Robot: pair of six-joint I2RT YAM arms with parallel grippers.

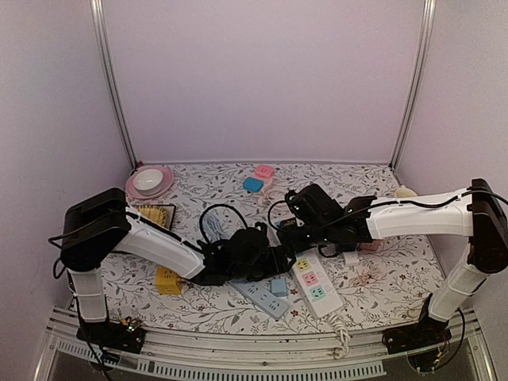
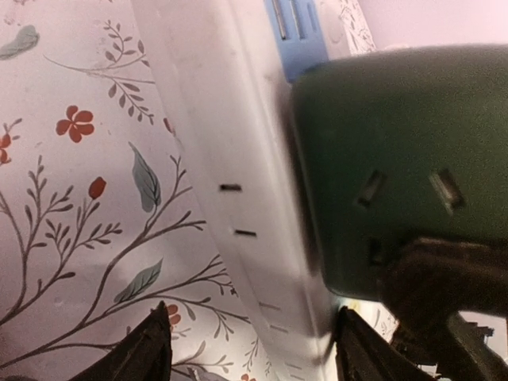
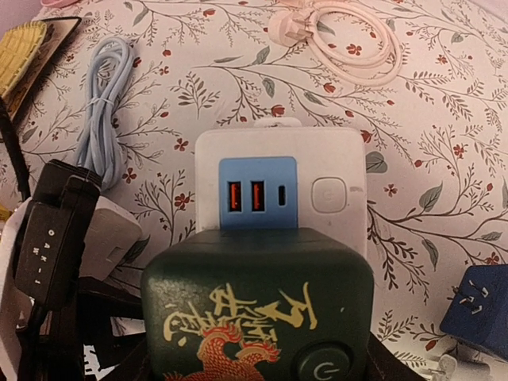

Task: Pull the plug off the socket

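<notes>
Next, I release the green plug with my right gripper on the cloth [image 1: 351,219] just behind the dark blue plug.
A dark green cube plug [image 3: 254,309] with a gold and red dragon print sits pushed into a long white power strip, at its end with the blue USB face. My right gripper [image 3: 254,375] is shut on the green plug, with one finger on each side of it. My left gripper [image 2: 250,349] straddles the white socket [image 2: 238,159]. Its right finger [image 2: 361,353] is against the socket's edge and its left finger [image 2: 147,353] stands apart over the cloth. The green plug [image 2: 397,159] shows at the right there. In the top view both grippers meet at mid-table, left [image 1: 266,254] and right [image 1: 300,226].
A white power strip [image 1: 313,282], a grey strip [image 1: 262,298] and a blue adapter [image 1: 279,286] lie near the front. A pale blue cable [image 3: 103,103], a pink cable [image 3: 341,40], a blue plug [image 3: 480,309] and the black camera of my left gripper surround the socket. A white bowl [image 1: 149,182] sits back left.
</notes>
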